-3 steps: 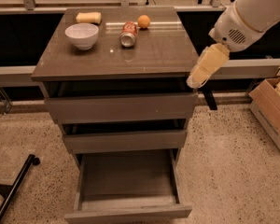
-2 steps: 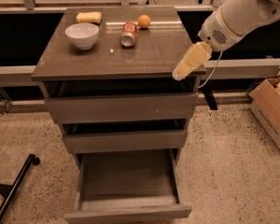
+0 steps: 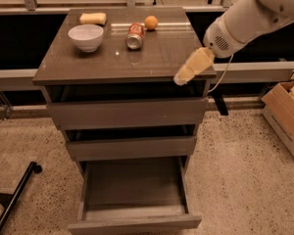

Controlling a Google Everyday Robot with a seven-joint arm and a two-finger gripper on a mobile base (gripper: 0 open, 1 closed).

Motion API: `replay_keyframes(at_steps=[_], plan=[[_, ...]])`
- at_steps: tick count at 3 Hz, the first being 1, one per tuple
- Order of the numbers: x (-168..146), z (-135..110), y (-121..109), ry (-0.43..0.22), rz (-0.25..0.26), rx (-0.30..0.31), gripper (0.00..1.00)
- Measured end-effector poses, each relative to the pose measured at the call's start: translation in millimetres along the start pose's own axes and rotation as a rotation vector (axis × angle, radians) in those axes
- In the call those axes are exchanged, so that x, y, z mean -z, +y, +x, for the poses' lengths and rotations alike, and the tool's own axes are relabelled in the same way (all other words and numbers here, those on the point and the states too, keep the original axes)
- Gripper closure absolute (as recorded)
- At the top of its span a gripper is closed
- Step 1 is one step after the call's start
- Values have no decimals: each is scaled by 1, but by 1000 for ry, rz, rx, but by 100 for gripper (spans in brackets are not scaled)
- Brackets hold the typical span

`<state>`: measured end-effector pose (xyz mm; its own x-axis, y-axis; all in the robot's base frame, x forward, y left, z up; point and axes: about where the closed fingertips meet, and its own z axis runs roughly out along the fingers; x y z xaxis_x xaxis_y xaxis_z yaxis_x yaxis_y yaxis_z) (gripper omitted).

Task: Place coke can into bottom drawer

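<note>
The coke can's body point(image 3: 136, 35) is between the white bowl and the orange fruit. My gripper should go there next and close on it.
The coke can point(image 3: 135, 35) lies on its side on the cabinet top point(image 3: 152, 58), between the white bowl point(image 3: 85, 36) and the orange fruit point(image 3: 151, 22). The bottom drawer point(image 3: 133, 195) is pulled open and its grey interior holds nothing. My gripper point(image 3: 185, 74) hangs over the front right corner of the cabinet top, to the right of and nearer than the can, well apart from it. It holds nothing that shows.
A yellow sponge point(image 3: 93, 18) lies at the back left of the top. The two upper drawers point(image 3: 127, 114) are partly open. A cardboard box point(image 3: 286, 114) sits on the floor at right. A black bar point(image 3: 14, 197) lies at lower left.
My gripper has moved left and slightly down, from beside the right edge of the cabinet to over its front right corner. The can and drawer have not moved.
</note>
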<state>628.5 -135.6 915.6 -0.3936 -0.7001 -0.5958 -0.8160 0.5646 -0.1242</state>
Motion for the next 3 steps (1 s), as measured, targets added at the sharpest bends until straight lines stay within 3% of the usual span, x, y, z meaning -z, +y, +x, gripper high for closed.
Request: replay_keyframes(at_steps=[2, 3], plan=[[-124, -41, -36, -69, 36, -84, 0], [-124, -41, -36, -68, 36, -83, 0]])
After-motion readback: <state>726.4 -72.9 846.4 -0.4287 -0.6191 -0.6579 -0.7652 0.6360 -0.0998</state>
